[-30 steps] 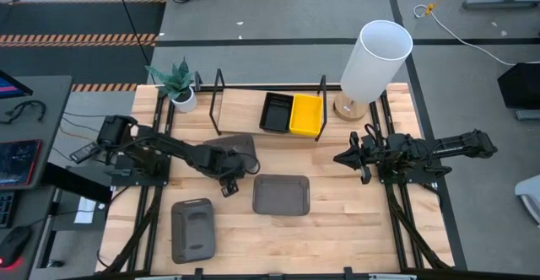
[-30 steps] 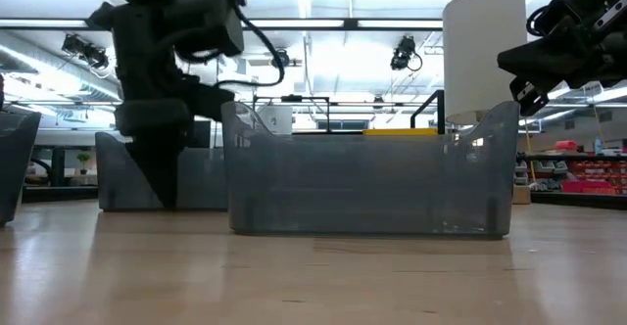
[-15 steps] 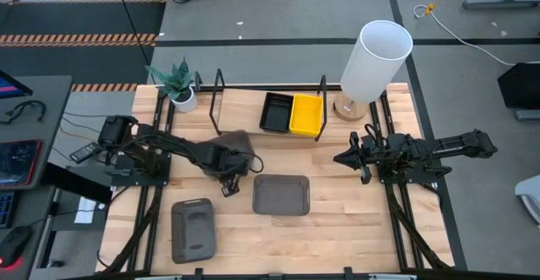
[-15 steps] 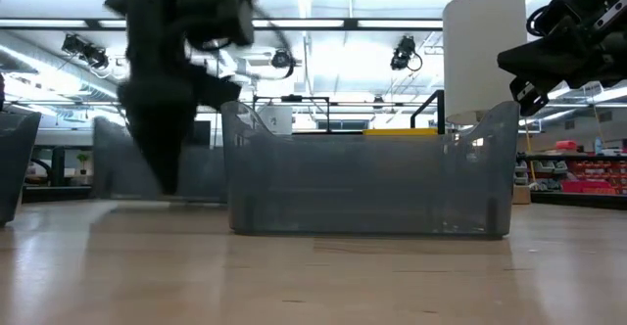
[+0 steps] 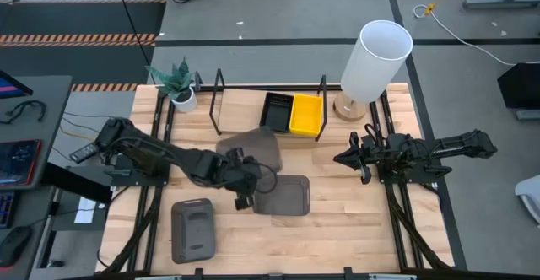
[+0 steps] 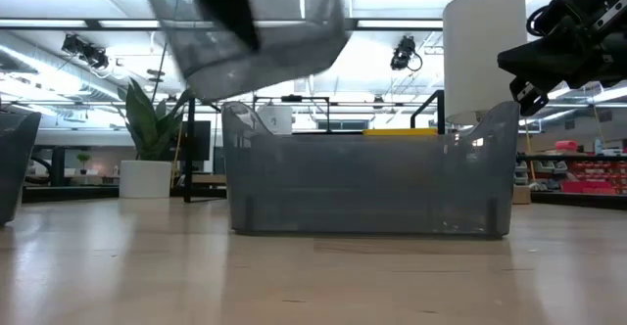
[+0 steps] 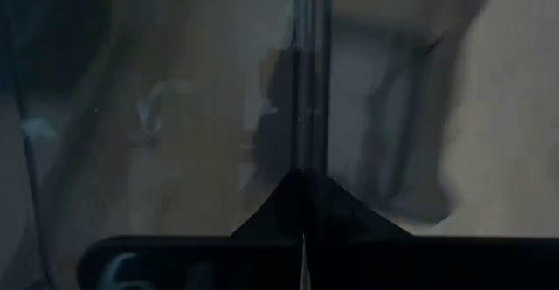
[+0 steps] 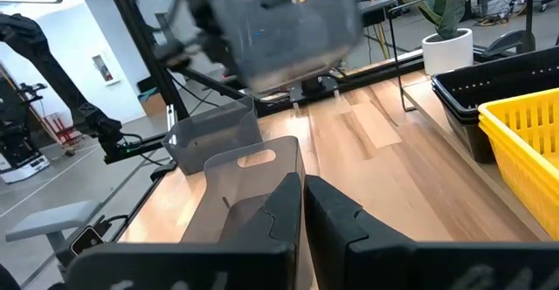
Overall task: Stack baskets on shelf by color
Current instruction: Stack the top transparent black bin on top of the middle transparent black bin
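I need to set the dark grey basket down with my left gripper on top of the second grey basket [image 5: 267, 180]. The held basket hangs tilted over the table's middle.
A dark grey basket [image 5: 253, 148] hangs tilted in the air over the table's middle [image 6: 257, 33], with my left gripper [image 5: 245, 170] shut on it. A second grey basket [image 5: 283, 194] stands on the table just near of it [image 6: 367, 173]. A third [image 5: 192, 229] sits by the near left edge. On the shelf [image 5: 240, 103] at the far side, a black basket [image 5: 276, 111] and a yellow basket [image 5: 306, 115] stand side by side. My right gripper [image 5: 353, 158] waits shut at the right, above the table. My left gripper pinches one wall of the grey basket [image 7: 311, 107] between its two fingers; the wall shows edge-on, running away from the fingertips [image 7: 301, 189]. The basket is lifted clear of the table and tilted [image 6: 257, 33].
A white lamp [image 5: 375, 61] stands at the far right corner and a potted plant [image 5: 177, 82] at the far left, beside the shelf's end loops. Bare wood lies along the near right of the table [image 5: 354, 229].
My left gripper has risen and gone toward the table's right edge, taking the grey basket with it. The basket stood on the table a second ago; now it hangs clear and tilted above the second grey basket's far side.
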You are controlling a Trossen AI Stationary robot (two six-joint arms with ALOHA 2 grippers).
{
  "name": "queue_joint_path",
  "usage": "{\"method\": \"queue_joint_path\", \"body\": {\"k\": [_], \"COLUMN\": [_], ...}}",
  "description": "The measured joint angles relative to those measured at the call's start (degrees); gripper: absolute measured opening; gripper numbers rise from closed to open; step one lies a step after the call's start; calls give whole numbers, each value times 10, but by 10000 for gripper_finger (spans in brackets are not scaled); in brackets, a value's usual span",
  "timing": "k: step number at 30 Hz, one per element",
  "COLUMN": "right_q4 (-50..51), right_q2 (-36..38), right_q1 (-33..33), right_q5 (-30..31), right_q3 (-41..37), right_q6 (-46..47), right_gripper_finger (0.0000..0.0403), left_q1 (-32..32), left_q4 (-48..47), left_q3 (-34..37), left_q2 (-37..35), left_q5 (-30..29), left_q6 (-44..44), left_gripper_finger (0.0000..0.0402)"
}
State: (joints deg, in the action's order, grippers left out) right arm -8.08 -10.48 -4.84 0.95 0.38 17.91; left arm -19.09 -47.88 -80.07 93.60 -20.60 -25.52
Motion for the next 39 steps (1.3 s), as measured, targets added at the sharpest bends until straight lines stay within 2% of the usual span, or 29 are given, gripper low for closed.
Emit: {"method": "queue_joint_path", "body": {"k": [9, 14, 18, 26, 39], "right_q4": [0, 0, 0, 0, 0], "right_q2": [0, 0, 0, 0, 0], "right_q1": [0, 0, 0, 0, 0], "right_q5": [0, 0, 0, 0, 0], "right_q3": [0, 0, 0, 0, 0], "right_q6": [0, 0, 0, 0, 0], "right_gripper_finger": [23, 23, 23, 23, 23], "left_q1": [-48, -60, -63, -54, -48], "left_q4": [231, 306, 318, 343, 268], "left_q3": [-6, -6, -6, -6, -6], "left_q2": [21, 59, 89, 118, 122], "left_q5": [-14, -14, -9, 54, 39], "left_q6": [40, 37, 34, 23, 15], "left_gripper_finger": [9, 10, 10, 10, 8]}}
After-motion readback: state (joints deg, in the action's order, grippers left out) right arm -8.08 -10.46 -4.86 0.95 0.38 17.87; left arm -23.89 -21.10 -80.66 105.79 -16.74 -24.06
